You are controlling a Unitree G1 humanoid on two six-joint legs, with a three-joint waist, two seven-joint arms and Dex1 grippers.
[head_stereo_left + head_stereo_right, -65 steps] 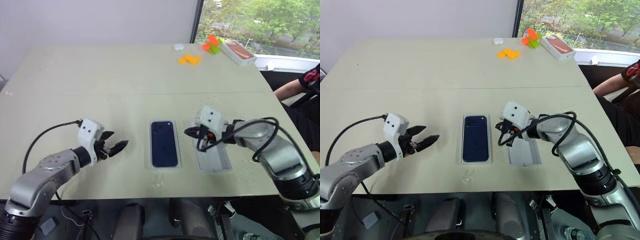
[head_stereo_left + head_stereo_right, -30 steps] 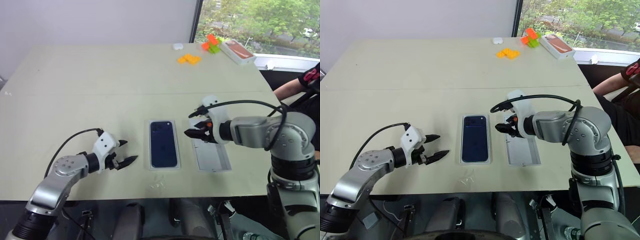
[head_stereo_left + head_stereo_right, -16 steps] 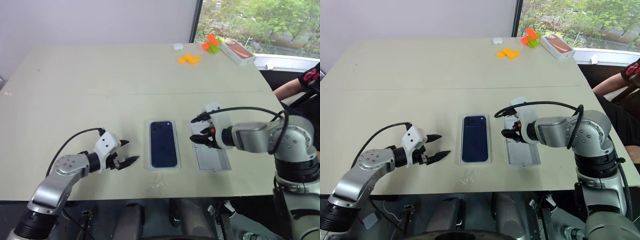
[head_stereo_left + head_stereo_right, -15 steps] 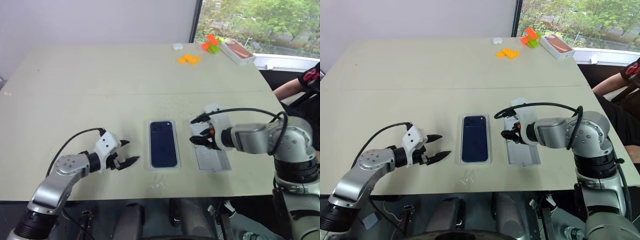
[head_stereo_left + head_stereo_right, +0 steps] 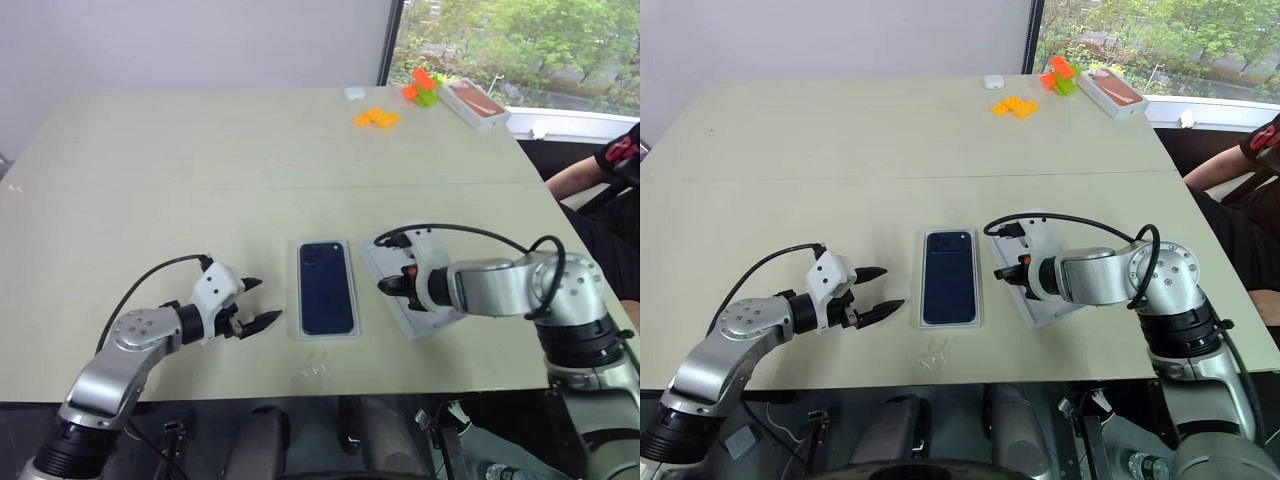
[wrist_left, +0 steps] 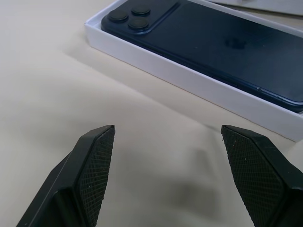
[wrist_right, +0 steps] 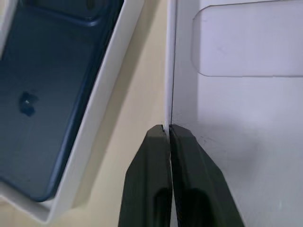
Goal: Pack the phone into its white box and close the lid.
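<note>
It's too early for my right gripper to release the lid, which still lies to the right of the white box and next needs to be stood on its edge [image 5: 274, 270] between my left gripper and the white box.
The dark navy phone [image 5: 327, 287] lies back up inside the white box [image 5: 302, 330] at the table's middle front. Just right of it sits the lid [image 5: 393, 258], inside up and skewed to the box. My right gripper [image 5: 385, 288] is shut on the lid's thin wall on the side facing the box; the right wrist view shows the fingertips [image 7: 158, 135] pinching that edge. A rounded recess marks the lid's pale inside [image 7: 246, 123]. My left gripper [image 5: 262, 301] hovers open a little left of the box, its fingers [image 6: 94, 161] spread wide, holding nothing.
Yellow blocks [image 5: 378, 118], green and orange blocks [image 5: 422, 88], a small white object [image 5: 356, 93] and an orange-topped box [image 5: 476, 101] sit at the back, right of the middle. A clear scrap [image 5: 315, 370] lies near the front edge. A person's arm [image 5: 610, 165] shows at the right.
My right gripper sank, rolled and shut on the lid's edge. The lid has swung from parallel with the box to askew. The left arm has sunk and shifted a little.
</note>
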